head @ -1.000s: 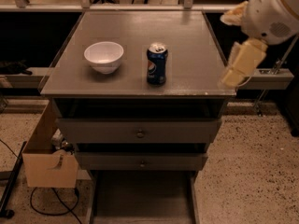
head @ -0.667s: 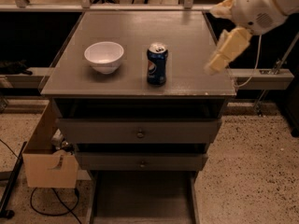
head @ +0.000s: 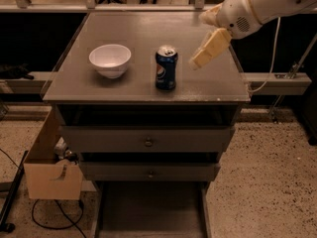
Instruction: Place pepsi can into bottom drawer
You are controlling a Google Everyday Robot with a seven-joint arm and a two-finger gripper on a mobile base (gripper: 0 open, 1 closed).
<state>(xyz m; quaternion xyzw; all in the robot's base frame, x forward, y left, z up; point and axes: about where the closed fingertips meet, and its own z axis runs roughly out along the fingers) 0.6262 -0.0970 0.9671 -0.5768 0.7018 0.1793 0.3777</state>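
The next spot for my gripper to go to and close on is the middle of the pepsi can (head: 167,66) next to the white bowl.
The pepsi can (head: 166,68) stands upright on the grey cabinet top (head: 148,33), right of centre near the front. The gripper (head: 198,61) hangs from the white arm at the upper right, its cream fingers pointing down-left, a short way right of the can and above the top. It holds nothing. The bottom drawer (head: 151,212) is pulled out at floor level, dark, wide and shallow, below the two knobbed drawer fronts.
A white bowl (head: 110,60) sits left of the can on the cabinet top. Two grey drawer fronts (head: 147,140) with round knobs are below the top. A cardboard box (head: 49,172) and cables lie on the speckled floor at left.
The arm and gripper have moved left and back, from beyond the cabinet's right edge to over the top, closer to the can. The can and bowl have not moved.
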